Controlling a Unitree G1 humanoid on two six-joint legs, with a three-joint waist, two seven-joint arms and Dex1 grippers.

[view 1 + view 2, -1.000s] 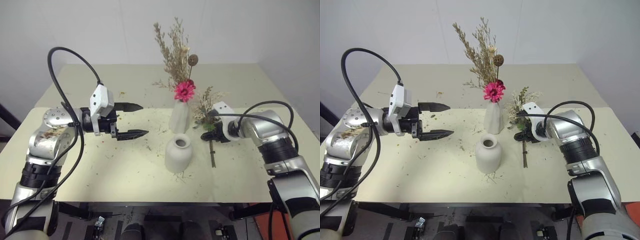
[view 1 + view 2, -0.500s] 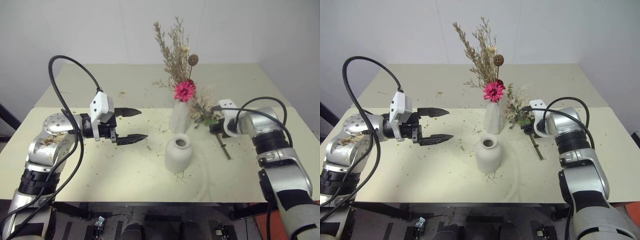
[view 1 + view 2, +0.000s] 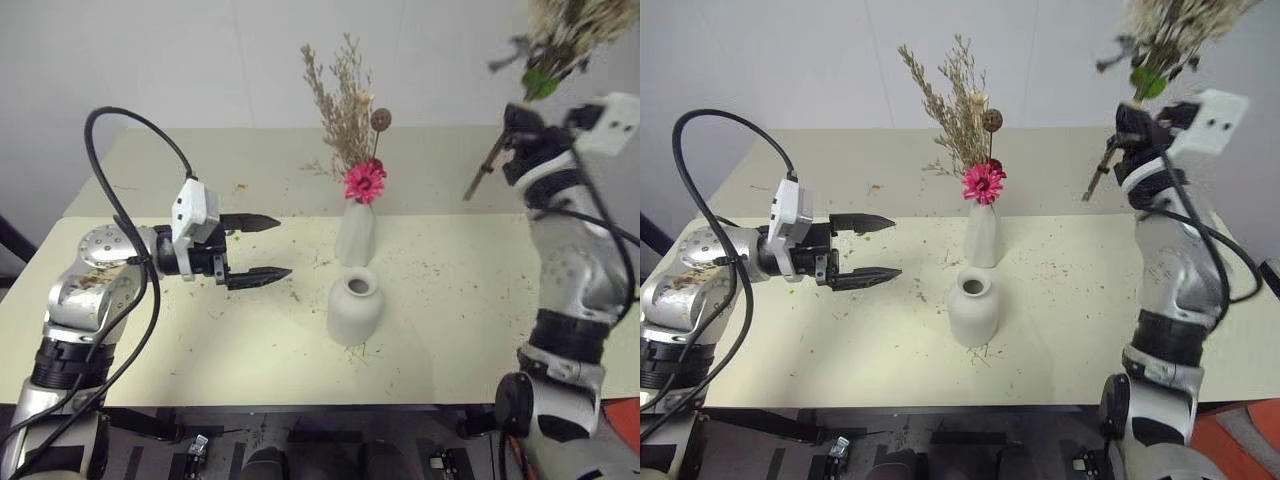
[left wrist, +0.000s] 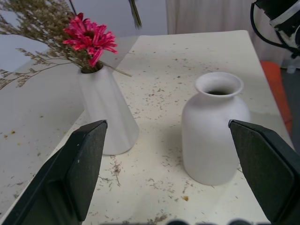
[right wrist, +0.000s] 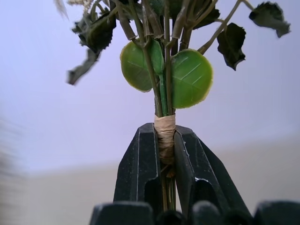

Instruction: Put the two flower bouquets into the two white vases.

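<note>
Next, I release the cream-white bouquet from my right gripper in the opening of the squat white vase [image 3: 359, 286].
The pink bouquet [image 3: 364, 182] with tan grasses stands in the tall slim white vase [image 3: 355, 237] at the table's middle. Just in front of it stands the squat white vase [image 3: 354, 306], its mouth open. My right gripper [image 3: 519, 128] is raised high at the right, shut on the taped stems of the cream-white bouquet [image 3: 562, 32], which points upward; the stem ends [image 3: 482, 172] stick out below. In the right wrist view the fingers [image 5: 140, 159] clamp the tan wrap under green leaves [image 5: 190, 78]. My left gripper [image 3: 283, 246] hovers open, left of both vases.
The beige table [image 3: 200, 340] is strewn with dried flower crumbs, thickest around the vases. A seam runs across it behind the vases. A white wall stands behind the table. A black cable [image 3: 120, 130] loops over my left arm.
My right gripper closed on the cream-white bouquet on the table right of the vases and swung it up high, stems now pointing down. The left gripper stayed in place, open.
</note>
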